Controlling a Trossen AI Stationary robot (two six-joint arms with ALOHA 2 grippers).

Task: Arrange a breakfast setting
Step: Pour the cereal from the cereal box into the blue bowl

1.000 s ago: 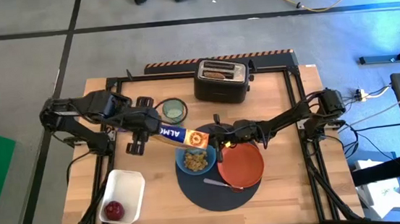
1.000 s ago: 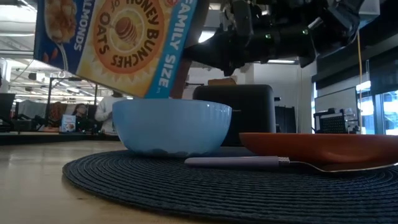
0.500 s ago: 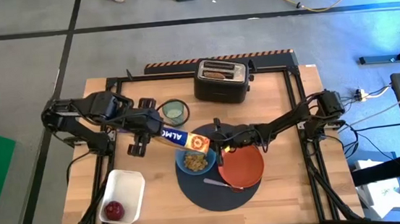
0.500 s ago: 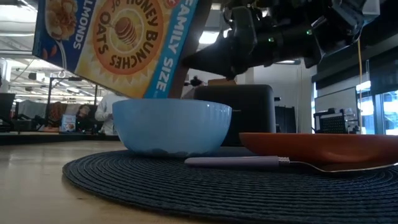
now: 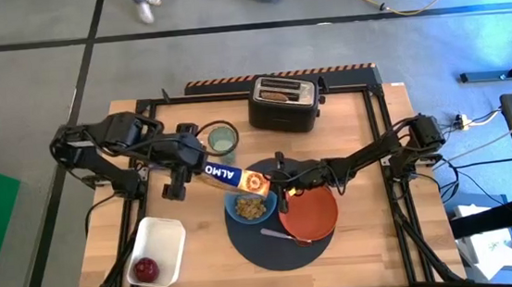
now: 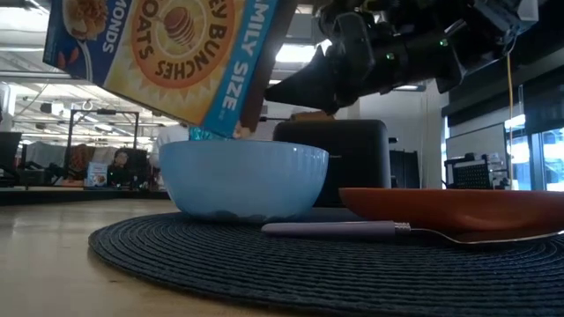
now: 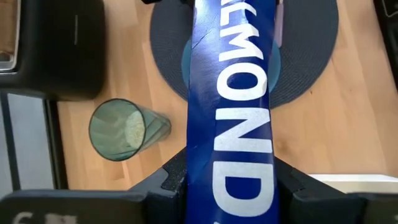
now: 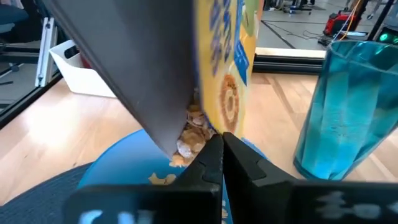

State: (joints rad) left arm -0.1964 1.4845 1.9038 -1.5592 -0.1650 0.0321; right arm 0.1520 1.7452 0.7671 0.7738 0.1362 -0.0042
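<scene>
My closed right fingers reach only the cereal box's open-end corner, so they should open and take the cereal box's side [image 8: 217,96] deeper.
My left gripper [image 5: 186,159] is shut on a blue cereal box [image 5: 233,176], which is tipped with its open end over the blue bowl [image 5: 250,206]. Cereal lies in the bowl. The bowl, the orange-red plate [image 5: 309,211] and the metal spoon [image 5: 278,234] rest on the round dark mat [image 5: 256,251]. My right gripper [image 5: 284,182] is shut beside the box's open end, above the bowl's right rim. The greenish glass [image 5: 222,142] stands behind the box. The toast [image 5: 279,93] sticks out of the toaster. The red apple [image 5: 144,268] lies in the white tub. My left gripper pinches the box's closed end between its two fingers [image 7: 175,181], one on each broad face, with the narrow side [image 7: 239,143] toward the wrist camera. The fingers come from the table's left. The box is lifted clear and slants down to the bowl. My right gripper's shut tips [image 8: 216,147] are right at the box's open end [image 8: 202,127]; I cannot tell whether they touch it.
A black toaster [image 5: 282,104] stands at the far middle. The white tub [image 5: 162,242] sits near the front left corner. A person walks on the floor beyond the table [image 5: 144,3]. Bare wood shows at the table's right and near the front edge.
My left gripper has tipped the cereal box a little steeper over the bowl, and its closed end has risen. My right gripper has stayed shut by the open end.
</scene>
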